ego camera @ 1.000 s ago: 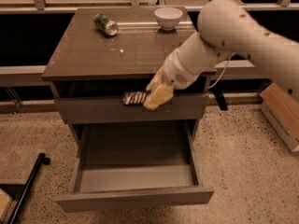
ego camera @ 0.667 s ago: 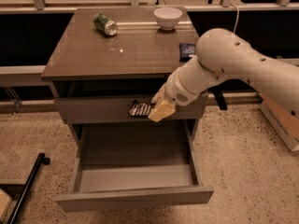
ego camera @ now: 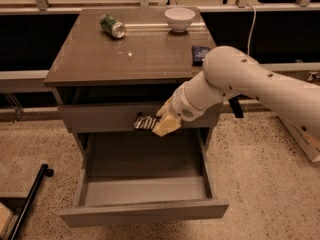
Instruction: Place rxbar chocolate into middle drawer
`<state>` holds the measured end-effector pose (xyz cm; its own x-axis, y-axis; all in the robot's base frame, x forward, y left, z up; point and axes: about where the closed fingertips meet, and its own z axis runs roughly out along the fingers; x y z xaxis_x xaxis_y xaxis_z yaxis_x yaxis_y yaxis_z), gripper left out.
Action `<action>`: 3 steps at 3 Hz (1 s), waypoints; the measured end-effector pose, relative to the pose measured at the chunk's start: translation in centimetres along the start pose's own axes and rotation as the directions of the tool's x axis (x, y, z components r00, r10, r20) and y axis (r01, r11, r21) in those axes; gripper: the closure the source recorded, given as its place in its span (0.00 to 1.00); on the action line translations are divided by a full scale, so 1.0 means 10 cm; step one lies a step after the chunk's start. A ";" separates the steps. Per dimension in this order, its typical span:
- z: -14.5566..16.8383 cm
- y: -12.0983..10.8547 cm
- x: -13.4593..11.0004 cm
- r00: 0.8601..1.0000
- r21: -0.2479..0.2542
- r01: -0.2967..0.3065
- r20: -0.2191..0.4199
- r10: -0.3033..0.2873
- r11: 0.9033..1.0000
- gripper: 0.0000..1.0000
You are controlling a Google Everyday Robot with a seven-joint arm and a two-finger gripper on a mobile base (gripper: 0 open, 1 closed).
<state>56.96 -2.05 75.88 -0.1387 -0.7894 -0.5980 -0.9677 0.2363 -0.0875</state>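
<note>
I should release the rxbar chocolate around the centre of the middle drawer's grey bottom (ego camera: 153, 176).
The rxbar chocolate (ego camera: 144, 122) is a slim dark wrapper with pale lettering, held level in front of the upper drawer front. My gripper (ego camera: 161, 124) is shut on its right end, with yellowish fingers (ego camera: 167, 126) pointing down-left from the white arm (ego camera: 240, 84). The middle drawer (ego camera: 145, 210) is pulled wide open below; its grey floor shows nothing in it. The bar hangs above the drawer's back part, clear of its floor.
On the cabinet top (ego camera: 125, 54) lie a tipped green can (ego camera: 112, 26), a white bowl (ego camera: 179, 19) and a dark blue packet (ego camera: 200, 53) at the right edge. A black bar (ego camera: 30, 199) lies on the speckled floor at left. A box (ego camera: 305, 134) stands at right.
The arm has moved down, lowering the bar in front of the upper drawer front, above the open drawer.
</note>
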 end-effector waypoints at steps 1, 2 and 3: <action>0.53 0.19 0.22 0.995 -0.041 -0.039 0.085 0.043 0.998 1.00; 1.20 0.23 0.48 0.980 -0.060 -0.072 0.184 0.082 0.996 1.00; 1.77 0.24 0.87 0.961 -0.085 -0.132 0.233 0.149 0.988 1.00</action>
<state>57.12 1.68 56.34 -0.2282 -0.5918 -0.7731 -0.9552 0.2899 0.0601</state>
